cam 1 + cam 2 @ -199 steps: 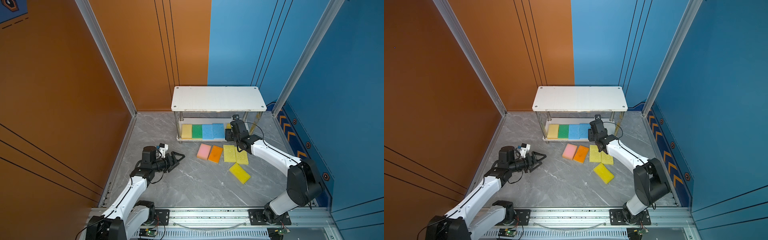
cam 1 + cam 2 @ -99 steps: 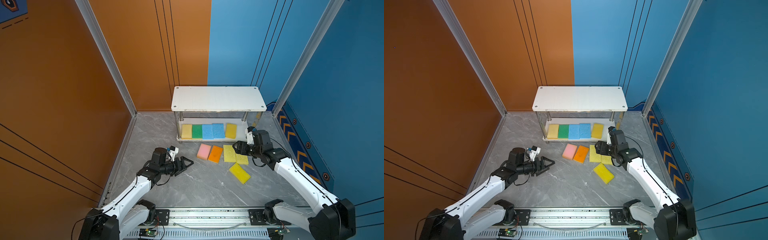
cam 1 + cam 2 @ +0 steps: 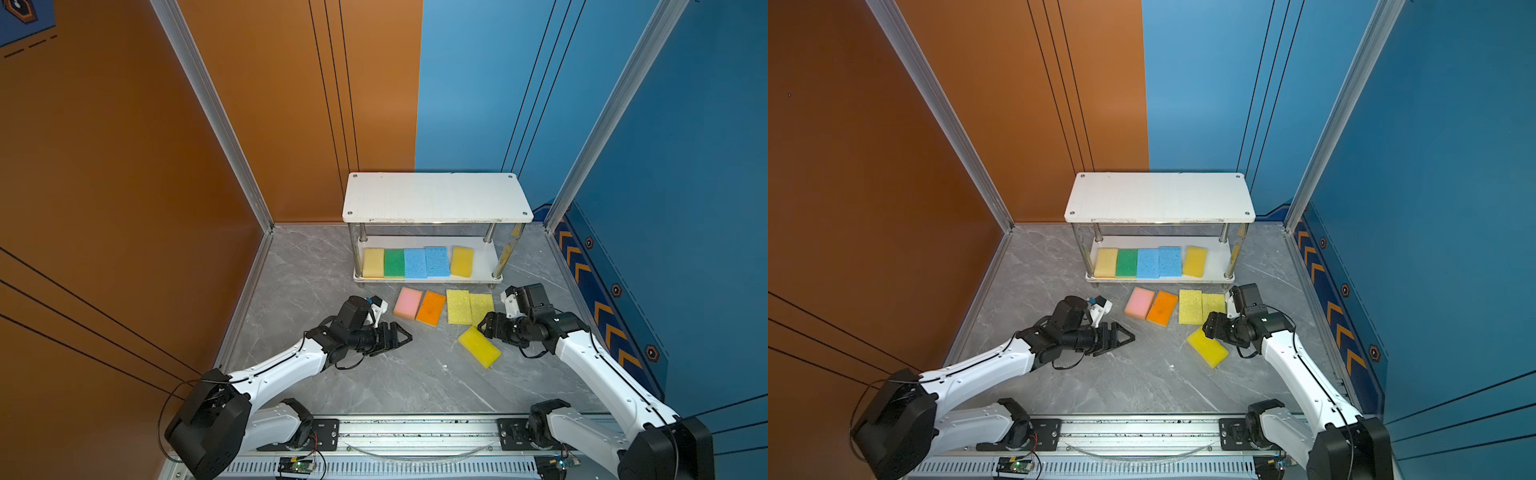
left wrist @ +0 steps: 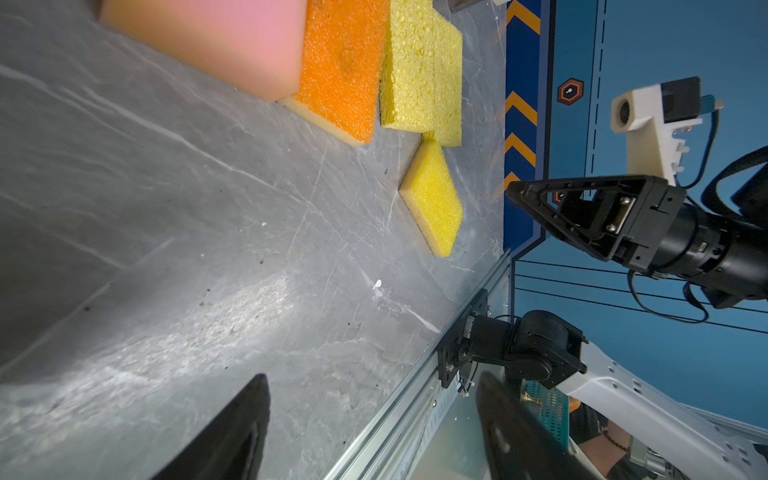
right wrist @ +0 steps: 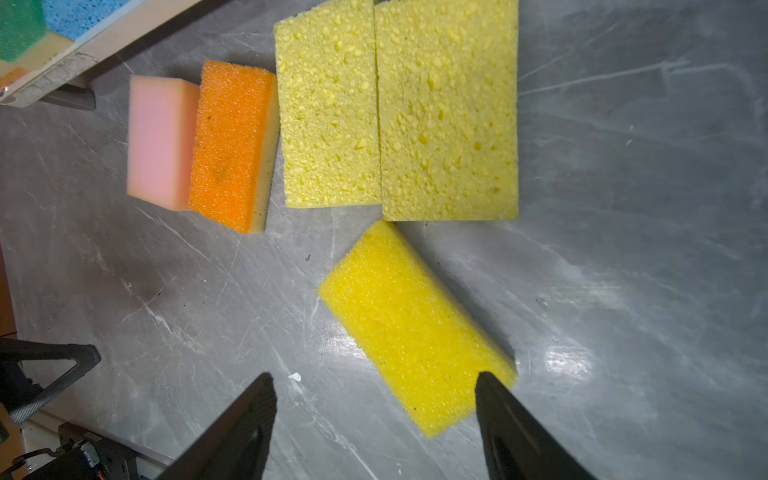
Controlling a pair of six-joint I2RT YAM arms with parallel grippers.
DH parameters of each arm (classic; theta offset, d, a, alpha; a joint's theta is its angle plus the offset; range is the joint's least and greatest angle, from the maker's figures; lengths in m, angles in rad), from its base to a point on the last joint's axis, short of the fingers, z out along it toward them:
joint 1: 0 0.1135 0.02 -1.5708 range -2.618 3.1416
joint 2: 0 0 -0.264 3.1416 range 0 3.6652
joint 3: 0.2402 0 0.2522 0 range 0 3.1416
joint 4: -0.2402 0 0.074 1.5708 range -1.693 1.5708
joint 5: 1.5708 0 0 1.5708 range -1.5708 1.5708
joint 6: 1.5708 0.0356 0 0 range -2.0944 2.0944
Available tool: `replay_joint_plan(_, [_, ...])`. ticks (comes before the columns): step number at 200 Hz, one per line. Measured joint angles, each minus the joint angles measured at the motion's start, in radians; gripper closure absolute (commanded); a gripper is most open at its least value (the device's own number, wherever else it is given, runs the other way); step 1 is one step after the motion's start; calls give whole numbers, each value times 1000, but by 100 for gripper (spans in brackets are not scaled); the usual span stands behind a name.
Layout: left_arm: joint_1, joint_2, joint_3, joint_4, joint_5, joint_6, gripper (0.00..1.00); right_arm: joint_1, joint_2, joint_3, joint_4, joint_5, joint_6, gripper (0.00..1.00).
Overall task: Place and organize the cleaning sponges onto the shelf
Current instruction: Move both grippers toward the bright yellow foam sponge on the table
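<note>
I need to next use my left gripper to grab the near end (image 4: pixel 444 237) of the bright yellow sponge, the end farther away from the coarse yellow sponges.
The shelf (image 3: pixel 436 197) stands at the back, its top board bare. On its lower board lie a yellow sponge (image 3: pixel 373 262), a green one (image 3: pixel 393 262), two light blue ones (image 3: pixel 426 262) and another yellow one (image 3: pixel 461 261). On the floor in front lie a pink sponge (image 3: pixel 407 303), an orange one (image 3: pixel 431 308), two coarse yellow ones (image 3: pixel 469 306) and a bright yellow one (image 3: pixel 479 346). My right gripper (image 5: pixel 374 376) hovers open and empty over the bright yellow sponge (image 5: pixel 411 328), one finger above its end. My left gripper (image 3: pixel 405 336) is open and empty, just short of the pink sponge.
Orange and blue walls close in the grey marble floor (image 3: pixel 374 374) on three sides. A metal rail (image 3: pixel 415 432) with both arm bases runs along the front edge. The two grippers face each other across the floor.
My right gripper has drawn back from the shelf, leaving a yellow sponge on the lower board, and come down by the bright yellow sponge. My left arm has reached right toward the floor sponges.
</note>
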Motion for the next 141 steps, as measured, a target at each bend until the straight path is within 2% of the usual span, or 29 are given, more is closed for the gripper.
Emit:
replay_joint_plan(59, [-24, 11, -6, 54, -19, -26, 21, -23, 121, -115, 118, -33, 50, 20])
replay_joint_plan(141, [-24, -10, -16, 60, -19, -31, 21, -18, 131, -130, 196, -53, 88, 19])
